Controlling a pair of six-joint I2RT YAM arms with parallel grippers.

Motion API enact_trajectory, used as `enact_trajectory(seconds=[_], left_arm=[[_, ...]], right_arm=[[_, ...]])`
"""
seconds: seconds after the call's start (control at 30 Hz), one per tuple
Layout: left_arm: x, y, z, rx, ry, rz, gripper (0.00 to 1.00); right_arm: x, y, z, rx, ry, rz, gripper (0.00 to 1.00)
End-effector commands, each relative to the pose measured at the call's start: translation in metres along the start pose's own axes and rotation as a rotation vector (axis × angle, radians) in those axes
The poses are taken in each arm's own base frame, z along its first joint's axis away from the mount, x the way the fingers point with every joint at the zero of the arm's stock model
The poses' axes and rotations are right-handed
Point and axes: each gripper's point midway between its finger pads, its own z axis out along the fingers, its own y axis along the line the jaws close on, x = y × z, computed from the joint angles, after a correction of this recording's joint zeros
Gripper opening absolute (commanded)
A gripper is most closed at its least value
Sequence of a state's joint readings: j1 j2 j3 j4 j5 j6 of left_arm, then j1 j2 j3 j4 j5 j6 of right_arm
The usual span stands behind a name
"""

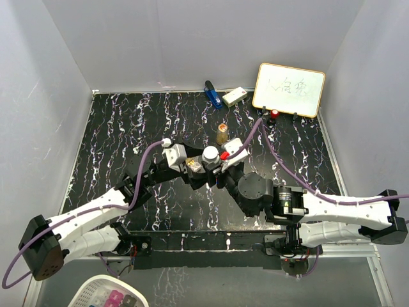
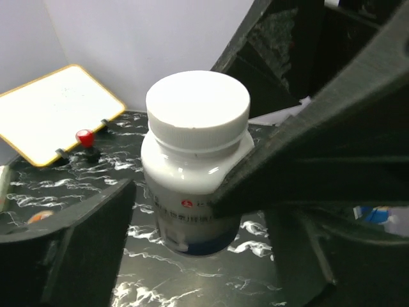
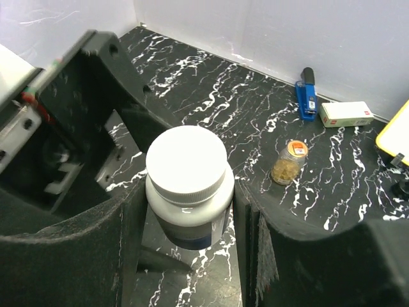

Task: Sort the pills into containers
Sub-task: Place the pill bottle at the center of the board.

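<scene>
My right gripper needs to set the white-capped bottle down beside the golden-amber bottle point(image 1: 191, 131) point(image 3: 239, 146), on its side away from the whiteboard.
A white bottle with a white round cap point(image 1: 210, 154) point(image 2: 197, 160) point(image 3: 190, 182) is held upright above the table between both grippers. My right gripper point(image 1: 216, 167) point(image 3: 188, 214) is shut on it, with a finger pressed against each side of its body. My left gripper point(image 1: 199, 167) point(image 2: 198, 256) is open around the same bottle. Its left finger point(image 2: 77, 249) stands clear of the bottle wall. A golden-amber bottle point(image 1: 222, 133) point(image 3: 289, 162) with yellow pills inside stands on its own just behind. No loose pills show.
At the back wall lie a blue stapler point(image 1: 211, 94) point(image 3: 306, 94) and a white rectangular box point(image 1: 234, 96) point(image 3: 346, 114). A whiteboard point(image 1: 289, 89) point(image 2: 54, 112) leans at the back right, with a red-topped clip point(image 1: 274, 114) point(image 2: 85, 138) before it. A white basket point(image 1: 108, 293) sits below the table's near edge.
</scene>
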State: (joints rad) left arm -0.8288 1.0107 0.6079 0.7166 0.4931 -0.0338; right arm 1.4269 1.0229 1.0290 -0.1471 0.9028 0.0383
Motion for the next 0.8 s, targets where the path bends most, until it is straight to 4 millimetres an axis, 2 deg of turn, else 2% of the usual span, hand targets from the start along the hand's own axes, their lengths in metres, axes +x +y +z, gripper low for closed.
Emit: enact_trajectory(seconds=[0.0, 0.2, 0.3, 0.43, 0.6, 0.77], left_arm=[[-0.025, 0.011, -0.008, -0.086, -0.057, 0.070, 0.97], [-0.007, 0.027, -0.020, -0.192, 0.012, 0.068, 0.99], [0.004, 0.038, -0.030, -0.279, 0.052, 0.053, 0.99], [0.013, 0.057, -0.047, -0.425, 0.063, 0.027, 0.99], [0.024, 0.080, -0.068, -0.600, 0.094, 0.008, 0.99], [0.025, 0.088, -0.080, -0.679, 0.066, 0.002, 0.99]], right_arm=[[-0.010, -0.012, 0.005, 0.098, -0.050, 0.027, 0.00], [-0.014, -0.023, 0.015, 0.157, -0.069, 0.042, 0.00], [-0.021, -0.036, 0.030, 0.143, -0.095, 0.087, 0.00], [-0.021, -0.066, 0.065, 0.130, -0.102, 0.142, 0.00], [-0.006, -0.100, 0.119, 0.147, -0.070, 0.132, 0.00], [0.020, -0.115, 0.171, 0.138, -0.035, 0.130, 0.00]])
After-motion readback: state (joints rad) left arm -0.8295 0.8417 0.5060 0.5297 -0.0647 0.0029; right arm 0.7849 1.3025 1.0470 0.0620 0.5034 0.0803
